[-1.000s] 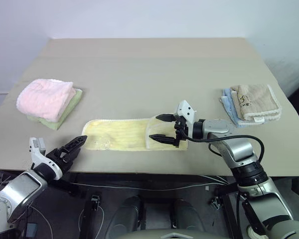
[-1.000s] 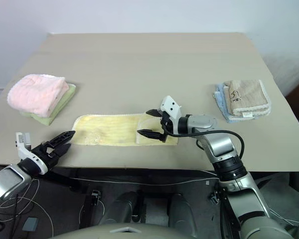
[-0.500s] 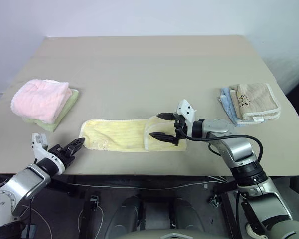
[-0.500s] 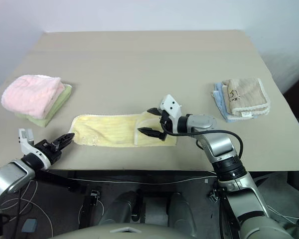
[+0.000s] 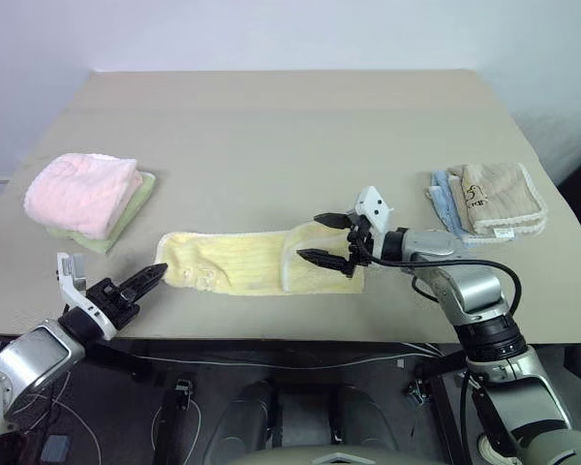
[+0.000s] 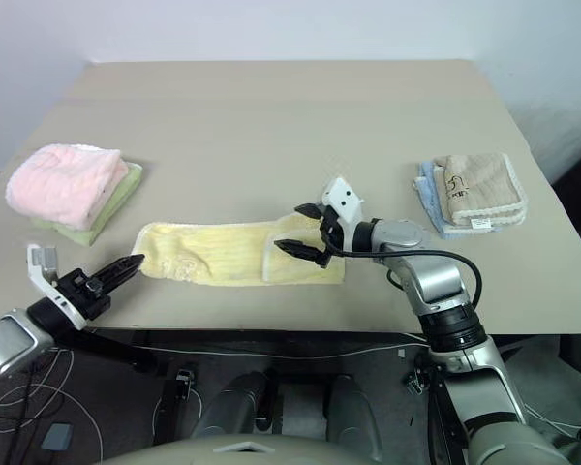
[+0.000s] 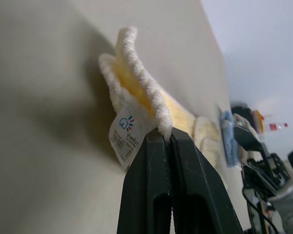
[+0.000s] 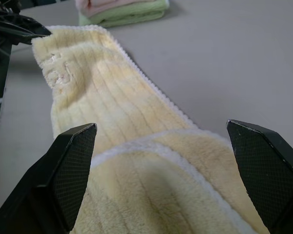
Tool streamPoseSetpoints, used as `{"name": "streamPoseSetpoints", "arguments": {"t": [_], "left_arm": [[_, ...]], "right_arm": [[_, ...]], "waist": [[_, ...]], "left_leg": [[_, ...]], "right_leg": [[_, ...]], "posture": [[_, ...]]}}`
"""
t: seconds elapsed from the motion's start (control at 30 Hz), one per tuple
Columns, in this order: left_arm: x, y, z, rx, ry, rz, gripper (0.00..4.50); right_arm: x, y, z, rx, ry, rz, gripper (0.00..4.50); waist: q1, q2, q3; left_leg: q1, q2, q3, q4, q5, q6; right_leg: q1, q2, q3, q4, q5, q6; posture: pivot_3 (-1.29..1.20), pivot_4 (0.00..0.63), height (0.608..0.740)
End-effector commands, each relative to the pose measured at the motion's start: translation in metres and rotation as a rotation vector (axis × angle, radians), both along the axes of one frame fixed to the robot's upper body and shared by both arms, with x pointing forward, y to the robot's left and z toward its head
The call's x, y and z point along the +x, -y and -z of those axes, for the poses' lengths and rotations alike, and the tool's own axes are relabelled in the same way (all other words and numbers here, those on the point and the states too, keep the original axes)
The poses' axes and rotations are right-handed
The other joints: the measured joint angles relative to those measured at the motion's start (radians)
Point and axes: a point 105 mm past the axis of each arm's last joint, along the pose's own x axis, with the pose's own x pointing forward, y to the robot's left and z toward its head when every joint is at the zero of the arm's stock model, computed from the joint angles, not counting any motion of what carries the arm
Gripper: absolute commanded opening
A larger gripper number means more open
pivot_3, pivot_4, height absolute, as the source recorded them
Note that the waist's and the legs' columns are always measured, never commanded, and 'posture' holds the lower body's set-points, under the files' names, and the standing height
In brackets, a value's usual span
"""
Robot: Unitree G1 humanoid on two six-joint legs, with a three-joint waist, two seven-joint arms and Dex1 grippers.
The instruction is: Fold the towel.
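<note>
Next, I let go of the yellow towel's labelled end with my left gripper on the folded-back flap (image 5: 330,250) (image 7: 208,137) under my right gripper.
The pale yellow ribbed towel (image 5: 234,263) lies lengthwise near the table's front edge, its right end folded back over itself. My left gripper (image 5: 158,271) is shut on the towel's left end, pinching the fluffy border (image 7: 141,92) right beside a small white label (image 7: 124,139); that corner stands slightly raised off the table. My right gripper (image 5: 312,236) hovers open over the folded right end (image 8: 151,170), one finger above and one near the cloth, holding nothing.
A folded pink towel (image 5: 83,191) rests on a green one (image 5: 138,203) at the left. A beige towel (image 5: 494,196) on a blue one (image 5: 443,211) sits at the right. The table's front edge (image 5: 290,334) runs just below the yellow towel.
My left gripper, open beside the towel's left end a second ago, has shut on that corner and lifted it a little. The right gripper stays open over the folded end.
</note>
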Motion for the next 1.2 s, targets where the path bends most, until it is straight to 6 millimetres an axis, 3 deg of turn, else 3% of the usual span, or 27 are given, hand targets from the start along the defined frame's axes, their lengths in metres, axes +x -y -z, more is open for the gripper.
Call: {"name": "streamPoseSetpoints", "arguments": {"t": [0.03, 0.17, 0.33, 0.43, 0.73, 0.93, 1.2], "left_arm": [[0.007, 0.016, -0.020, 0.029, 0.063, 0.086, 0.01], [0.019, 0.035, -0.035, 0.108, 0.105, 0.149, 0.01], [0.026, 0.070, -0.075, 0.073, 0.203, 0.283, 0.01], [0.029, 0.100, -0.086, 0.096, 0.218, 0.407, 0.01], [0.047, 0.165, -0.078, 0.128, 0.160, 0.686, 0.01], [0.061, 0.185, -0.064, 0.176, 0.121, 0.766, 0.01], [0.058, 0.209, -0.054, 0.173, 0.137, 0.889, 0.01]], "right_arm": [[0.002, 0.006, -0.022, 0.048, 0.054, 0.026, 4.50], [0.006, 0.013, -0.029, 0.073, 0.056, 0.067, 4.50], [0.009, 0.026, -0.037, 0.114, 0.051, 0.129, 4.50], [0.013, 0.039, -0.040, 0.125, 0.058, 0.196, 4.50], [0.018, 0.075, -0.048, 0.170, 0.078, 0.394, 4.50], [0.012, 0.096, -0.048, 0.183, 0.089, 0.516, 4.50], [0.005, 0.105, -0.043, 0.193, 0.085, 0.589, 4.50]], "waist": [[0.000, 0.000, 0.000], [0.000, 0.000, 0.000], [0.000, -0.001, 0.001], [0.000, -0.001, 0.001], [-0.001, -0.003, 0.002], [-0.005, -0.003, 0.002], [-0.005, -0.003, 0.003]], "left_leg": [[0.000, 0.000, 0.000, 0.000, 0.000, 0.000], [0.000, 0.000, 0.000, 0.000, 0.001, 0.001], [-0.001, 0.000, 0.000, 0.000, 0.001, 0.002], [-0.001, 0.000, 0.000, 0.000, 0.001, 0.002], [-0.001, -0.001, 0.000, 0.001, 0.002, 0.002], [-0.001, -0.001, 0.001, 0.000, 0.002, 0.002], [-0.001, -0.001, 0.001, 0.001, 0.002, 0.002]], "right_leg": [[0.000, 0.000, 0.000, 0.000, 0.000, 0.000], [0.000, 0.000, 0.000, 0.000, 0.000, 0.000], [0.000, 0.000, 0.000, 0.000, 0.001, 0.001], [0.001, 0.000, 0.000, 0.001, 0.002, 0.004], [0.004, 0.001, 0.000, 0.002, 0.002, 0.005], [0.003, 0.001, 0.000, 0.002, 0.003, 0.005], [0.003, 0.001, 0.000, 0.002, 0.003, 0.005]], "posture": [[0.00, 0.150, 0.740], [0.00, 0.150, 0.740], [0.00, 0.150, 0.740], [0.00, 0.150, 0.740], [0.00, 0.150, 0.740], [0.00, 0.150, 0.740], [0.00, 0.150, 0.740]]}}
